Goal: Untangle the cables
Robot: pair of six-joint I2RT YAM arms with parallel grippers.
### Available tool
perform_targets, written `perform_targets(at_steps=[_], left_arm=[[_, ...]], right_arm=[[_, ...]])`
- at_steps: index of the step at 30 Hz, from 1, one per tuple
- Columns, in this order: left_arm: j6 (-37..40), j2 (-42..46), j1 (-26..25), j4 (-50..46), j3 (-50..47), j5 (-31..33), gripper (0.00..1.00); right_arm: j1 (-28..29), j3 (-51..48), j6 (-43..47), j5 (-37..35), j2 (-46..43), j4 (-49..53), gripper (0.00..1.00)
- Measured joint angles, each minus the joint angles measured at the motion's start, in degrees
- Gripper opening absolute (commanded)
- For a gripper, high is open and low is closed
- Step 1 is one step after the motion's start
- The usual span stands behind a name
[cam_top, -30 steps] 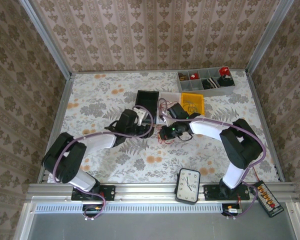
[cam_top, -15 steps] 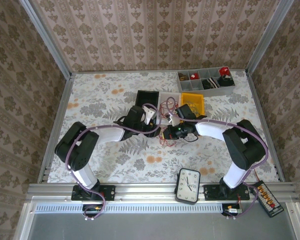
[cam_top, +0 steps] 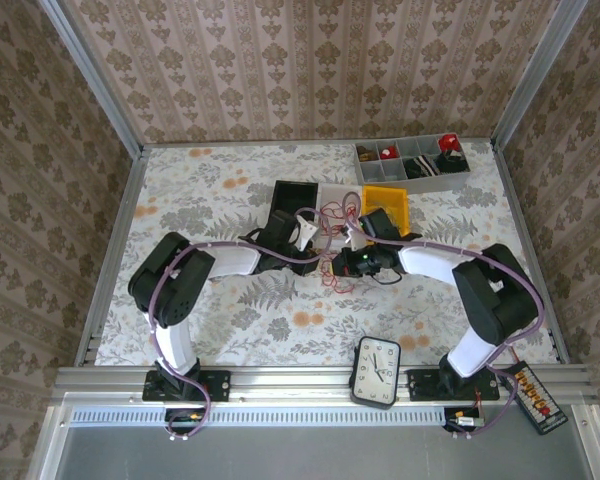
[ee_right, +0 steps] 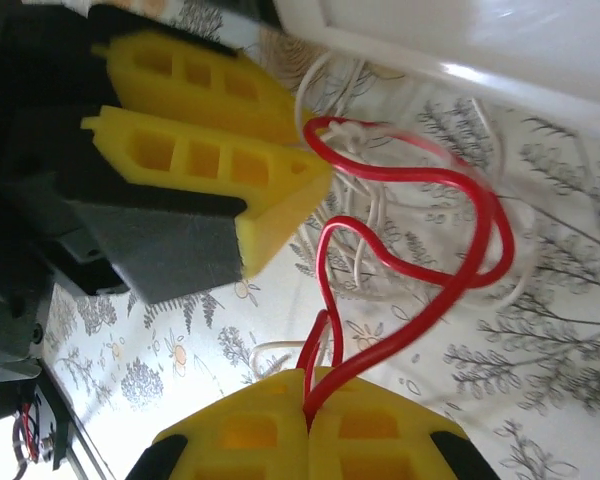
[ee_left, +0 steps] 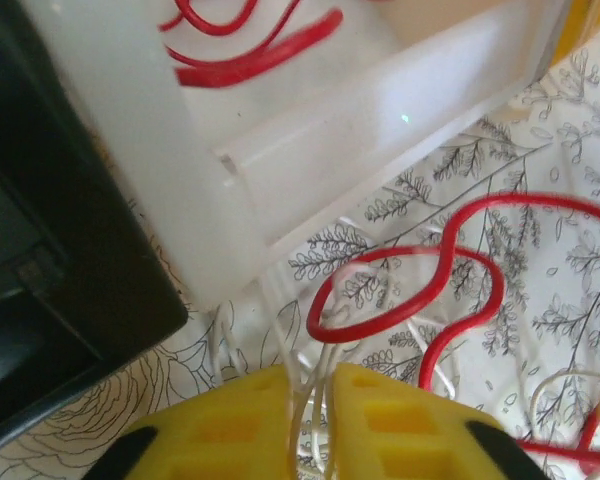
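I will let go of the red cables with my right gripper inside the white bin [cam_top: 339, 209], between the black bin and the yellow bin.
The cables are a tangle of red loops [ee_left: 435, 290] and thin whitish wires [ee_left: 315, 350] lying on the floral cloth beside a white bin [ee_left: 310, 130]. My left gripper [ee_left: 320, 395] is shut on a bundle of the whitish wires, which run up between its yellow fingers. My right gripper [ee_right: 310, 410] is shut on the red cables [ee_right: 460, 260], which loop away over the whitish wires [ee_right: 365, 215]. The left gripper's yellow fingers [ee_right: 210, 150] sit close by, at the upper left of the right wrist view. From above, the left gripper [cam_top: 310, 240] and right gripper [cam_top: 335, 265] meet mid-table; more red cable [cam_top: 332, 213] lies in the white bin.
A black bin [cam_top: 293, 195] and a yellow bin [cam_top: 385, 205] flank the white bin. A grey compartment tray [cam_top: 412, 160] with small parts stands at the far right. A clock [cam_top: 377, 370] lies at the near edge. The black bin [ee_left: 60, 270] is just behind the left gripper.
The left arm has stretched out to the right, carrying its gripper toward the bins and the right gripper. The right gripper has shifted slightly right and farther away, with the cables.
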State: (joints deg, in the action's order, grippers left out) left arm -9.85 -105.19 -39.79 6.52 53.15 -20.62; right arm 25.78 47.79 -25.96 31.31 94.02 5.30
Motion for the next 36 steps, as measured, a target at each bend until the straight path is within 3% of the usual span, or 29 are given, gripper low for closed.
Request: perform_targets(at_steps=[1,10,18,25,31,36], left_arm=[[0.2,0.0,0.0,-0.7,0.2,0.0,0.0],[0.7,0.3,0.0,-1.8,-0.5,1.6,0.0],[0.6,6.0,-0.2,-3.3,-5.9,9.2,0.0],[0.2,9.0,-0.6,-6.0,-7.7,12.5,0.0],[0.2,12.7,-0.7,-7.4,-10.1,10.6,0.0],[0.2,14.7,-0.7,-6.5,-10.3,9.5,0.03]], right_arm=[[-0.4,-0.4,-0.4,-0.3,-0.5,-0.3,0.0],[-6.2,-6.7,-6.1,-6.1,-7.2,-3.0,0.0],[-13.4,-13.0,-11.0,-13.4,-16.7,-2.9,0.0],[-14.3,-13.3,-12.0,-13.3,-23.9,-0.2,0.0],[-10.9,-3.2,-10.2,-11.0,-23.5,2.7,0.01],[-8.9,11.6,-7.5,-8.9,-12.3,2.1,0.02]])
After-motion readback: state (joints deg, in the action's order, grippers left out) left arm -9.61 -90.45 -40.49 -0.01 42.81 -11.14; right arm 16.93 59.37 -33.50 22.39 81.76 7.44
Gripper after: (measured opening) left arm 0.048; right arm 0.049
